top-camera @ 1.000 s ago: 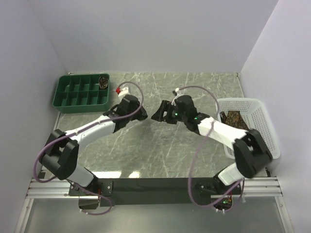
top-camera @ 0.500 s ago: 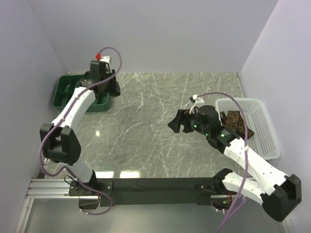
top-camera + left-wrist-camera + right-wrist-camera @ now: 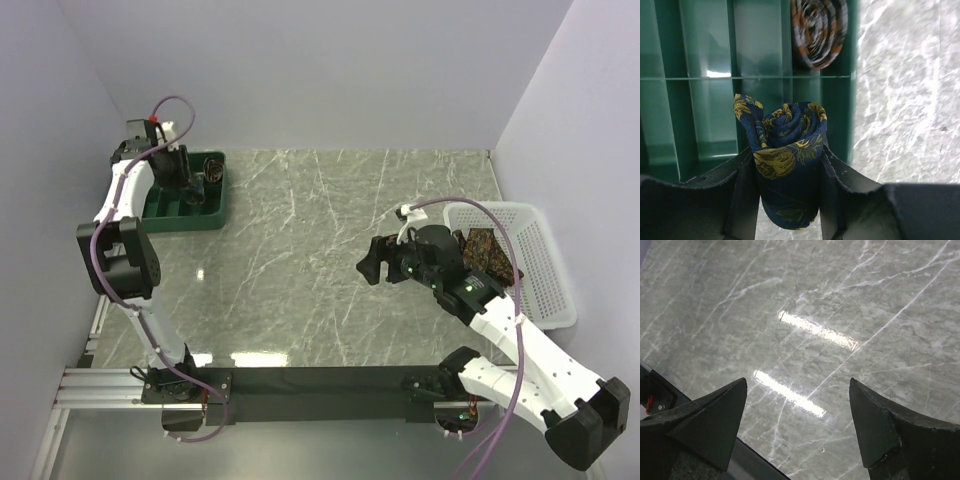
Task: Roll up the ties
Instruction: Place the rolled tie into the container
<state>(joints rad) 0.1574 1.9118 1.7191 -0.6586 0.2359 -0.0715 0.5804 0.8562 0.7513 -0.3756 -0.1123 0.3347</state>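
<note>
My left gripper is to let go of the navy tie, which hangs above the green tray now, in the near-row compartment diagonal to the rolled brown tie (image 3: 193,197) (image 3: 764,120).
A navy tie with yellow flowers (image 3: 787,150), rolled into a tight coil, sits upright between the fingers of my left gripper (image 3: 788,156), which is shut on it. It hangs above a near-right compartment of the green tray (image 3: 690,77). A rolled brown tie (image 3: 819,30) lies in the compartment beyond it, and shows in the top view (image 3: 213,170) too. From above, the left gripper (image 3: 190,182) is over the tray (image 3: 215,216) at the far left. My right gripper (image 3: 372,262) hovers open over bare table, nothing between its fingers (image 3: 798,382). Unrolled brown ties (image 3: 485,247) lie in the basket.
A white mesh basket (image 3: 545,290) stands at the right edge, just behind the right arm. The tray's other compartments show no ties in them. Grey walls close in the table on the left, back and right. A black rail runs along the near edge.
My left arm has swung from mid-table to the tray at the far left, carrying the rolled navy tie. The right gripper drew back to the right and its jaws widened.
</note>
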